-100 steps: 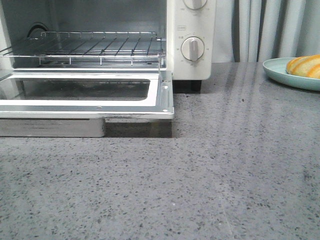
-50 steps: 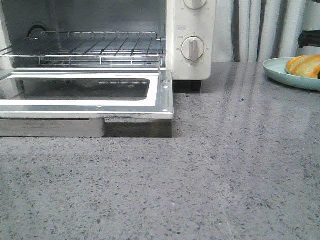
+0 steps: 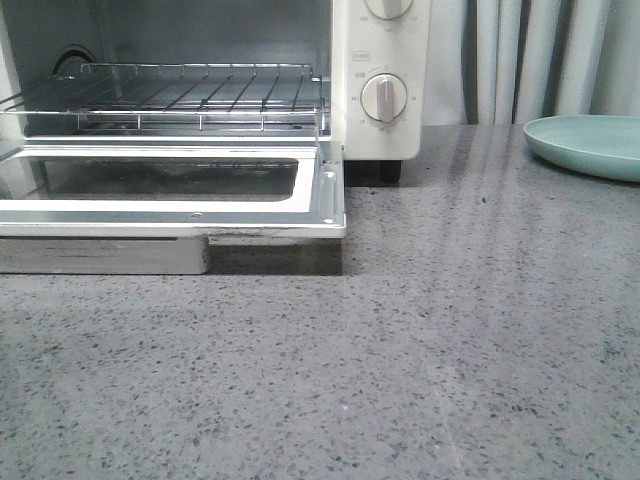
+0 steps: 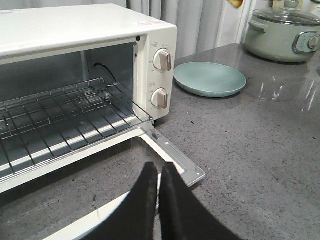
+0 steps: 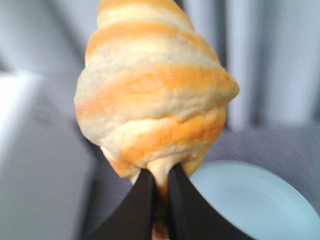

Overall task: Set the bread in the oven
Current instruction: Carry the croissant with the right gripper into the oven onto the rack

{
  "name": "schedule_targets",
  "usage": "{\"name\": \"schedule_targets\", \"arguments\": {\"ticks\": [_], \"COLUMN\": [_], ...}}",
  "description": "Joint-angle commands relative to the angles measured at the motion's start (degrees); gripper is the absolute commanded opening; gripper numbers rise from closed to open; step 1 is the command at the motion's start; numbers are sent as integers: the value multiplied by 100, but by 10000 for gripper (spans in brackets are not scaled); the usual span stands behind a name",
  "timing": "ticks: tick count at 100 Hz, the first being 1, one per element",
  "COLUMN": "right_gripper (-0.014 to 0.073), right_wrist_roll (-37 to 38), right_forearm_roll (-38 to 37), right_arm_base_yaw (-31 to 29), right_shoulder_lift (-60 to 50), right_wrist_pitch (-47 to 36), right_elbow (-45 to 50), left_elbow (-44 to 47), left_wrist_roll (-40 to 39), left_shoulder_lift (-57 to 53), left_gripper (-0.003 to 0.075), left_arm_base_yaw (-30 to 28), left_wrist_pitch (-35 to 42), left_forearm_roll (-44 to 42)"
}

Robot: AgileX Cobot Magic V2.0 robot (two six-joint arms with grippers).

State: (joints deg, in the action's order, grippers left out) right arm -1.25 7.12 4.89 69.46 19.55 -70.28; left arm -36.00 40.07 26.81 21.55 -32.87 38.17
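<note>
I will use my right gripper to set the bread down on the oven's bare wire rack (image 3: 155, 68), toward the side of the rack away from the knobs.
The bread (image 5: 155, 100), a golden-orange bun with cream stripes, is pinched at one end by my right gripper (image 5: 160, 175) and held in the air above the teal plate (image 5: 250, 200). A bit of it shows at the upper edge of the left wrist view (image 4: 235, 3). The white oven (image 3: 380, 80) stands at the left with its glass door (image 3: 170, 185) folded down and its wire rack (image 3: 180, 95) bare; it also shows in the left wrist view (image 4: 75, 30). My left gripper (image 4: 160, 170) is shut and empty above the door's corner. Neither gripper shows in the front view.
The teal plate (image 3: 590, 145) sits bare at the right on the grey speckled counter (image 3: 400, 350); it also shows in the left wrist view (image 4: 210, 79). A pale green lidded cooker (image 4: 282, 35) stands behind it. Grey curtains (image 3: 530, 55) hang at the back.
The bread has left the plate in the front view. A dark gripper part showed at the right edge half a second ago and is gone from that view now.
</note>
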Motion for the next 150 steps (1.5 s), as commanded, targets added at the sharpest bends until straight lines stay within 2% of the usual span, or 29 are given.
{"name": "schedule_targets", "arguments": {"ticks": [1,24,36,55,89,106,111,115,130,135,141,150], "right_gripper": [-69,-69,-69,-69,-69,-60,-18,54,458,549,589,556], "right_wrist_roll": [-249,-349,-349,-349,-339,-174,-172,-172,-172,-172,-172,-172], "right_forearm_roll": [-2,-138,-610,-515,-492,-492,-492,-492,-473,-473,-473,-473], "right_arm_base_yaw": [713,3360,4159,4142,3796,3583,3526,3499,3475,3475,3497,3580], "right_shoulder_lift": [-446,-135,399,1351,3036,3512,3566,3588,3598,3598,3568,3425], "right_wrist_pitch": [-291,200,79,-458,106,236,204,111,28,141,357,722], "right_elbow": [-222,-222,-222,-418,-2084,-2527,-2575,-2575,-2585,-2585,-2585,-2574], "left_elbow": [-148,-148,-148,-166,-166,-166,-166,-166,-166,-166,-166,-166], "left_wrist_roll": [-13,-13,-13,-13,-13,-13,-13,-13,-13,-13,-13,-13], "left_shoulder_lift": [29,29,29,29,29,29,29,29,29,29,29,-125], "left_gripper": [-22,-22,-22,-22,-22,-22,-22,-22,-22,-22,-22,-22], "left_arm_base_yaw": [36,36,36,36,36,36,36,36,36,36,36,36], "left_wrist_pitch": [349,382,382,382,372,372,372,372,362,374,396,527], "left_forearm_roll": [160,160,160,171,179,179,179,179,179,179,179,179]}}
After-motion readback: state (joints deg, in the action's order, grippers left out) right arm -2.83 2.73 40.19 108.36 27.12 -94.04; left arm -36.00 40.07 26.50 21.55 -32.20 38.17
